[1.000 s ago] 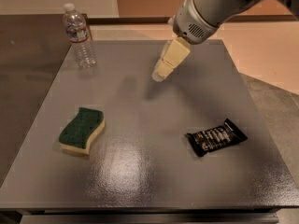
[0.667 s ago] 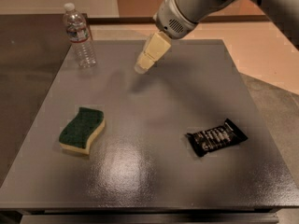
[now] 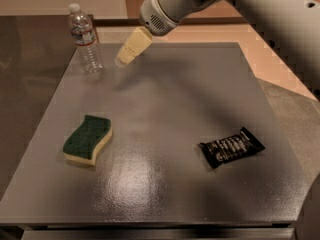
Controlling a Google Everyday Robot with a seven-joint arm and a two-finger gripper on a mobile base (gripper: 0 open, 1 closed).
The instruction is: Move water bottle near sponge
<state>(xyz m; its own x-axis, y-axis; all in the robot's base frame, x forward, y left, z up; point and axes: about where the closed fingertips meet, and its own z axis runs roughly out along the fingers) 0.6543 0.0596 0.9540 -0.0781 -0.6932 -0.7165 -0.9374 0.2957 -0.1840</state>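
Note:
I move my gripper to the water bottle next and close it on the bottle's label (image 3: 83, 30), below the bottle's white cap.
The water bottle (image 3: 86, 39) stands upright at the far left corner of the grey table (image 3: 170, 99). It is clear and ribbed with a white cap and a white-and-red label. The sponge (image 3: 88, 139), green on top with a pale yellow base, lies flat at the near left. My gripper (image 3: 123, 59), with cream-coloured fingers pointing down and left, hangs above the table just right of the bottle, a short gap away and not touching it. It holds nothing.
A black shiny snack packet (image 3: 231, 147) lies at the near right of the table. My arm (image 3: 240, 4) reaches in from the upper right. A dark counter lies to the left, tan floor beyond the far edge.
My gripper has moved left across the far part of the table toward the bottle. The bottle, sponge and packet have not moved.

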